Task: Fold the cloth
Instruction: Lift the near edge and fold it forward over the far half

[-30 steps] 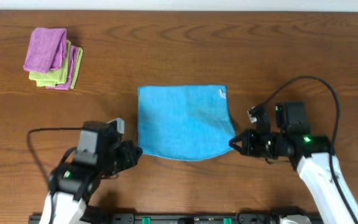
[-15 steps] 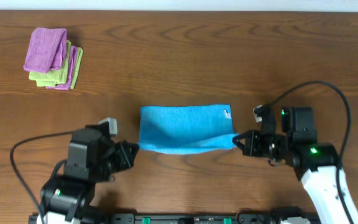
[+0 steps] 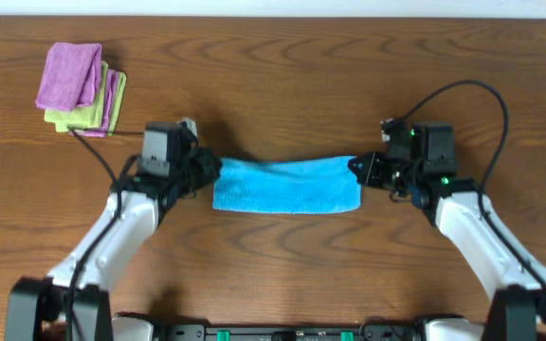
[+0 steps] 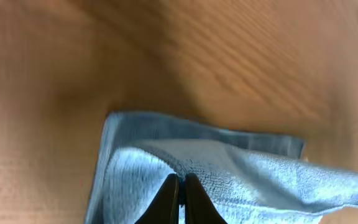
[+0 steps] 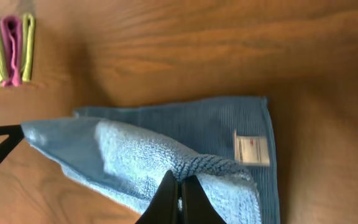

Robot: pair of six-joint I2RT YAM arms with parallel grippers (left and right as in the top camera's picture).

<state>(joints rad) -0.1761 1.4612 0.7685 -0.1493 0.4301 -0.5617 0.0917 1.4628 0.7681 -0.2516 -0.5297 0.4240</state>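
Next, I let go of the blue cloth's lifted corner with my right gripper near the lower layer's far edge (image 3: 350, 164) (image 5: 260, 118), covering the white tag.
The blue cloth (image 3: 285, 184) lies in the middle of the wooden table, doubled over into a narrow band. My left gripper (image 3: 210, 169) is shut on the cloth's left corner, seen close in the left wrist view (image 4: 180, 180) with cloth (image 4: 241, 168) bunched at the tips. My right gripper (image 3: 356, 168) is shut on the cloth's right corner; in the right wrist view (image 5: 180, 182) the lifted layer (image 5: 135, 155) hangs over the lower layer with its white tag (image 5: 251, 149).
A stack of folded purple and green cloths (image 3: 79, 88) sits at the far left back of the table, also visible in the right wrist view (image 5: 8, 46). Cables run from both arms.
Both grippers have carried the near edge of the cloth away from the front edge, over the far edge. The cloth went from a flat square to a narrow folded band.
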